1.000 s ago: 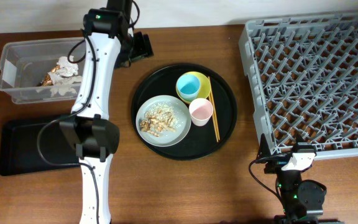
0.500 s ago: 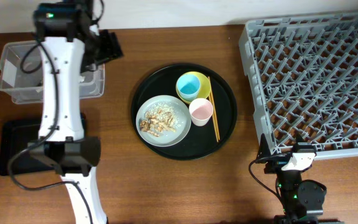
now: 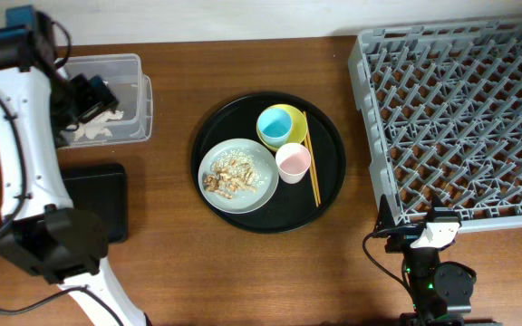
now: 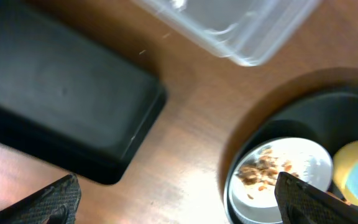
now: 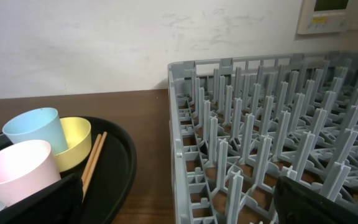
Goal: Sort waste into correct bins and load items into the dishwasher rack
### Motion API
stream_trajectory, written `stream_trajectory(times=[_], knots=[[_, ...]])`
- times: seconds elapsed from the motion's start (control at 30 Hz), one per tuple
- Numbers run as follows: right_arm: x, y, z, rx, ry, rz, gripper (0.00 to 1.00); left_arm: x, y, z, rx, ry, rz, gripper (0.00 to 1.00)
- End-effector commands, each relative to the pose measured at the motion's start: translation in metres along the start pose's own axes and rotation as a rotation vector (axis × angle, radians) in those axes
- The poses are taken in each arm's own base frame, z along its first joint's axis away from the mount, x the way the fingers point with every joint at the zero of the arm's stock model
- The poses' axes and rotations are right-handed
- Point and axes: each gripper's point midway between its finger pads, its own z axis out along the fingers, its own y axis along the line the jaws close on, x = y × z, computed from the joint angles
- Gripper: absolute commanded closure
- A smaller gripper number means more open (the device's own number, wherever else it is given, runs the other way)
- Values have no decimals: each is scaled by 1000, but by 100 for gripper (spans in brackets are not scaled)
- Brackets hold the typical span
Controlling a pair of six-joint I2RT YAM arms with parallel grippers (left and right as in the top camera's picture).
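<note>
My right gripper is due at the pink cup next. It should close on the cup's rim [image 3: 278, 161], on the side beside the grey plate.
My left gripper [image 3: 83, 98] hangs open over the clear tub [image 3: 127, 91], nothing between its fingers [image 4: 58, 198]. A white napkin [image 3: 98, 129] lies in the tub; the wrapper is hidden. In the left wrist view the gripper [image 4: 182, 202] is high above bare wood, between the black rectangular tray [image 4: 61, 102] and the grey plate [image 4: 303, 158] of food scraps [image 4: 260, 173]. On the round tray [image 3: 329, 181] sit the plate [image 3: 259, 188] with scraps [image 3: 227, 177], the blue cup [image 3: 276, 126] in the yellow bowl [image 3: 294, 115], the pink cup [image 3: 293, 162] and chopsticks [image 3: 310, 158]. My right gripper [image 3: 421, 237] is open at the rack's [image 3: 460, 109] near corner.
The black rectangular tray [image 3: 98, 204] lies in front of the tub, partly under my left arm. The rack's pegs [image 5: 260, 130] rise just right of the round tray's rim [image 5: 126, 168], with a narrow strip of wood between. A wall runs behind the table.
My left arm has swung left from behind the round tray to over the tub, and its jaws have widened. The right arm has not moved.
</note>
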Motion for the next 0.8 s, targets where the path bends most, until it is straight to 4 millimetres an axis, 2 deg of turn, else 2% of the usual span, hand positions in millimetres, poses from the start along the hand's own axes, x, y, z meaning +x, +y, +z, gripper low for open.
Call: stream_trajectory(times=[0.0, 0.3, 0.57, 0.6, 0.67, 0.7, 0.77], knots=[[4, 0, 1, 3, 7, -8, 2, 3, 33, -1, -6, 29, -119, 1], [4, 0, 1, 3, 7, -8, 1, -4, 70, 3, 76, 86, -269, 1], [3, 1, 1, -4, 3, -7, 2, -5, 74, 3, 75, 85, -279, 1], [2, 6, 0, -36, 1, -7, 2, -5, 74, 3, 75, 85, -279, 1], [1, 34, -3, -198, 2, 25, 2, -5, 74, 3, 75, 84, -279, 1], [-1, 63, -11, -373, 18, 117, 2, -5, 74, 3, 75, 84, -279, 1], [2, 105, -35, -643, 112, 282, 2, -5, 74, 3, 75, 84, -279, 1]])
